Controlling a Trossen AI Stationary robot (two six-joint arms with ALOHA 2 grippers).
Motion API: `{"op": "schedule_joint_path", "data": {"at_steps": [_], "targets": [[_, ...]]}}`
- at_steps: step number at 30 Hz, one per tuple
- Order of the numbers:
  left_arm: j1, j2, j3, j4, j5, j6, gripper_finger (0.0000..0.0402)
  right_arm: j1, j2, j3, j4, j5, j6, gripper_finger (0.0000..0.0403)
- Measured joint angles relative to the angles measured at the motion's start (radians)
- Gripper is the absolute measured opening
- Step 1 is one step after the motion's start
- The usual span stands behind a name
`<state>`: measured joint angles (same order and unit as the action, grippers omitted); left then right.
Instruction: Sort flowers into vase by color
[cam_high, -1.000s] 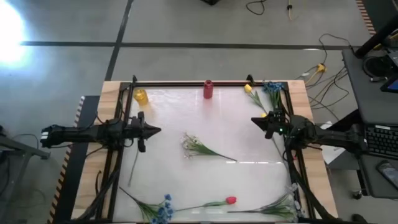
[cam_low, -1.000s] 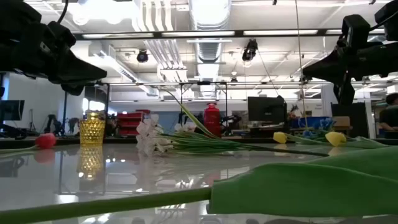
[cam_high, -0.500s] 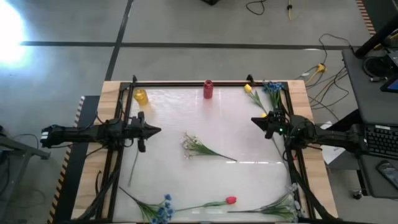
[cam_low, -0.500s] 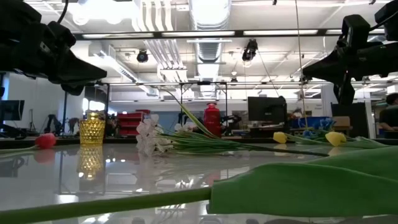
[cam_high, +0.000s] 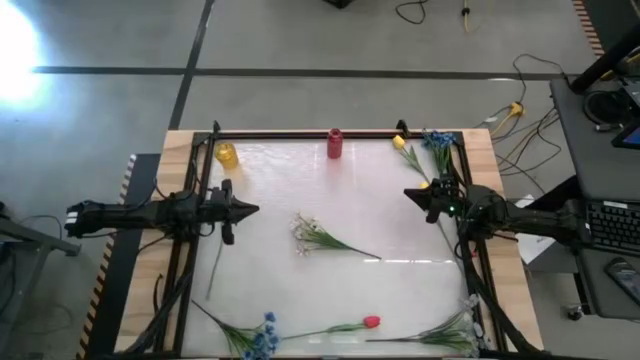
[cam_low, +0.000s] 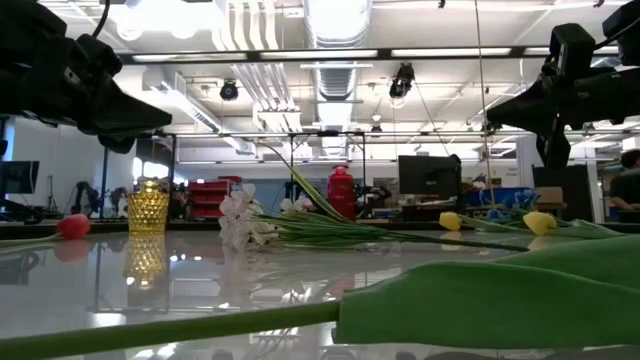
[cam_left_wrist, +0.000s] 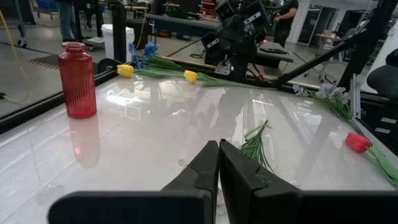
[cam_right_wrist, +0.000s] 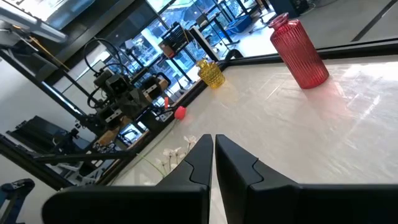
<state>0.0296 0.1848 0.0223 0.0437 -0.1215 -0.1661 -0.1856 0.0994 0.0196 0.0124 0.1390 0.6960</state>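
Note:
My right gripper is to grab the stem (cam_high: 427, 188) next, just below the flower of the nearer yellow tulip, the one beside my right gripper.
A white spray (cam_high: 312, 234) lies flat mid-table, also in the low view (cam_low: 245, 215). Yellow tulips (cam_high: 403, 148) and blue clusters (cam_high: 437, 139) lie at the far right corner. A red tulip (cam_high: 368, 322), a blue cluster (cam_high: 262, 336) and another white spray (cam_high: 455, 325) lie along the near edge. A red vase (cam_high: 334, 143) and a yellow vase (cam_high: 227, 154) stand at the far edge. My left gripper (cam_high: 252, 209) hovers shut at the left side, my right gripper (cam_high: 408, 193) shut at the right side; both hold nothing.
A black frame (cam_high: 300, 133) runs around the white tabletop. A second red tulip (cam_high: 215, 268) lies near the left edge. Open tabletop lies between the two grippers and around the central spray. Cables and a desk with a keyboard (cam_high: 612, 225) sit beyond the right side.

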Motion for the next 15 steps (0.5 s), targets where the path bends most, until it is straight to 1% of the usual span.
{"op": "schedule_joint_path", "data": {"at_steps": [3, 9, 12, 15], "targets": [[0.0, 0.0, 0.0, 0.0, 0.0, 0.0, 0.0, 0.0, 0.0, 0.0, 0.0, 0.0, 0.006, 0.0013], [0.0, 0.0, 0.0, 0.0, 0.0, 0.0, 0.0, 0.0, 0.0, -0.004, 0.039, 0.0, 0.171, 0.0013], [0.0, 0.0, 0.0, 0.0, 0.0, 0.0, 0.0, 0.0, 0.0, -0.004, 0.041, 0.004, 0.181, 0.0013], [0.0, 0.0, 0.0, 0.0, 0.0, 0.0, 0.0, 0.0, 0.002, -0.003, 0.099, 0.055, 0.177, 0.0013]]}}
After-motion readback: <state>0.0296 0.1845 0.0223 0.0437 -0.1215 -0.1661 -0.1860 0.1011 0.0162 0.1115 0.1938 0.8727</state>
